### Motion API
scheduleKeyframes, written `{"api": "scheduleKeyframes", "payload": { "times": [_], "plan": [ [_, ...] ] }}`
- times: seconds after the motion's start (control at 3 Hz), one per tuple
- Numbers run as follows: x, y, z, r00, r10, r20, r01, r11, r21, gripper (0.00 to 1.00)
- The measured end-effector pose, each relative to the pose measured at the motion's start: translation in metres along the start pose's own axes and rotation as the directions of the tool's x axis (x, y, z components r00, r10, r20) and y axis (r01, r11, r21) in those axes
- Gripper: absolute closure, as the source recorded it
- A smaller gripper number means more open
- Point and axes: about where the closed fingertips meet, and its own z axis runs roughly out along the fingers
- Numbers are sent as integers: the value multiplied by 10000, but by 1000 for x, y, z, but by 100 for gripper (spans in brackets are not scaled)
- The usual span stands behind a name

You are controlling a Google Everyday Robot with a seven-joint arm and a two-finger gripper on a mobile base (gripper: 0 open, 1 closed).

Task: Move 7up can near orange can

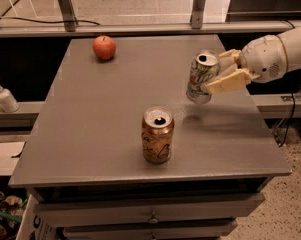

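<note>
Next, I release the 7up can on the grey table (179,151), against the orange can's side nearest my arm.
The 7up can (201,76), pale silver-white with green lettering, hangs tilted above the right side of the grey table (100,109). My gripper (221,73) reaches in from the right and is shut on it, one cream finger (229,82) across its side. The orange can (157,135), copper-orange with dark markings, stands upright near the table's front middle, down and to the left of the held can and apart from it.
A red-orange apple (104,47) lies at the table's far left corner. A soap dispenser bottle (3,97) stands on a ledge left of the table. Drawers (150,216) sit under the tabletop. A metal railing runs behind.
</note>
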Motion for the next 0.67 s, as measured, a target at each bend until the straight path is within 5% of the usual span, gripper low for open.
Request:
{"api": "scheduleKeyframes", "payload": {
  "times": [0.67],
  "plan": [
    [13,28,6,9992,-166,-354,141,9974,-701,100]
  ]
}}
